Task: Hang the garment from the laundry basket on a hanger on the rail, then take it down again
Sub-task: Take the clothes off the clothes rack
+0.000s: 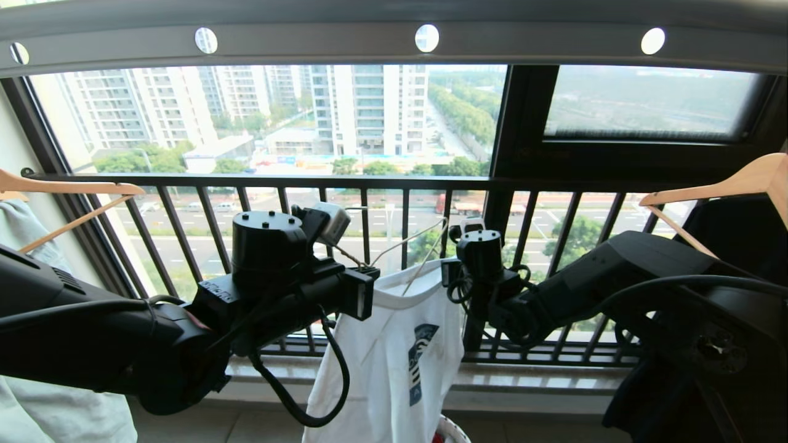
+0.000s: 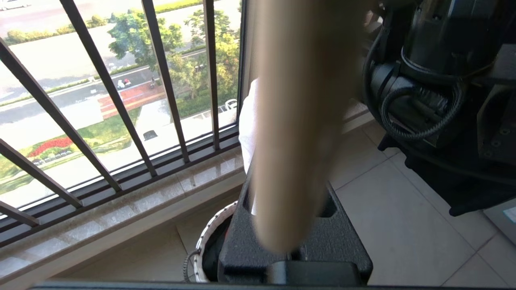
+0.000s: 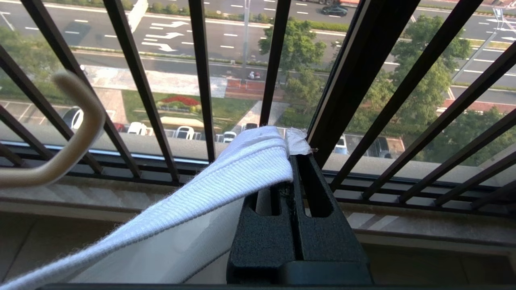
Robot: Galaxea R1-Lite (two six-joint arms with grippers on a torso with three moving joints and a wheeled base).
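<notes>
Next, my right gripper releases the white garment in the laundry basket on the tiled floor [image 1: 417, 426] in front of the stone sill.
The white garment [image 1: 388, 357] with its dark blue print hangs between my two grippers in front of the window guard. My left gripper [image 1: 368, 272] is shut on the thin cream hanger [image 1: 411, 243], whose wire rises from the shirt's neck. In the left wrist view the hanger [image 2: 298, 121] fills the middle as a blurred cream bar coming out of the left gripper [image 2: 290, 189]. My right gripper [image 3: 296, 157] is shut on the garment's ribbed collar [image 3: 225, 177], and the hanger's hooked end [image 3: 80, 133] shows beside it. The grey rail [image 1: 308, 43] runs overhead. The laundry basket [image 1: 452, 431] stands below the shirt.
The black window guard [image 1: 369, 184] stands right behind the shirt, with a stone sill [image 1: 523, 375] at its foot. A wooden hanger [image 1: 68, 187] with pale cloth hangs at the left. Another wooden hanger [image 1: 739, 181] with a black shirt [image 1: 739, 234] hangs at the right. The tiled floor [image 2: 403, 201] lies below.
</notes>
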